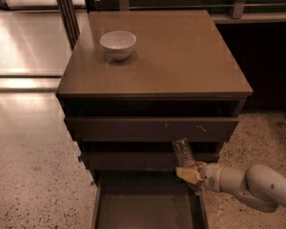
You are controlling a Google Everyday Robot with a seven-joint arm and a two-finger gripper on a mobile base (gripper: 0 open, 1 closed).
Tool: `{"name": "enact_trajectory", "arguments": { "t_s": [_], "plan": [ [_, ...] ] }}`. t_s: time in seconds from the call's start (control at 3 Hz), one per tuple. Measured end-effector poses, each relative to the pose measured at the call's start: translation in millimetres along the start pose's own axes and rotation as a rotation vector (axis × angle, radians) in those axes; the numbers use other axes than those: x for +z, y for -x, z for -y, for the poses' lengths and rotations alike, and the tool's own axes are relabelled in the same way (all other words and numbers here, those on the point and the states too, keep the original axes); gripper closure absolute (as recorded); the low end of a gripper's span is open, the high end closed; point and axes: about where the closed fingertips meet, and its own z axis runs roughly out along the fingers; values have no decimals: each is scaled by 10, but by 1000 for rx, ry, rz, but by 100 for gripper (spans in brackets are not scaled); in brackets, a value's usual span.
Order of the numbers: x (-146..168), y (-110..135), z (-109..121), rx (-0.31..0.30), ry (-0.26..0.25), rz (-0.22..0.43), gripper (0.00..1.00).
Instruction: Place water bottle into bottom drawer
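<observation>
My gripper will let the water bottle go on the bottom drawer's inside (179, 205), close to the side nearest my arm.
The water bottle (183, 152) is clear and ribbed; it stands tilted in front of the middle drawer front, its lower end held in my gripper (188, 173). The gripper is shut on the bottle and reaches in from the right on a white arm (250, 185). It hangs over the right rear part of the bottom drawer (145, 204), which is pulled out, a dark-brown tray with a flat floor. The bottle's cap and label are hidden.
A white bowl (117, 44) stands on the brown cabinet top (181, 56) at the back left. The two upper drawers (148, 128) are pushed in. Speckled floor lies on both sides. A dark post (66, 13) stands behind the cabinet's left corner.
</observation>
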Motion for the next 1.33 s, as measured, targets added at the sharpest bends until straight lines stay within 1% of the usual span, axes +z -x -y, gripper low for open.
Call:
{"name": "enact_trajectory", "arguments": {
  "t_s": [0.33,0.67,1.0,1.33],
  "plan": [
    [35,-119,68,22,1,-8,100],
    [57,-177,2,34,26,-21,100],
    [165,-658,120,147,13,-43,100],
    [356,-1336,332,289,-23,-84,100]
  ]
}}
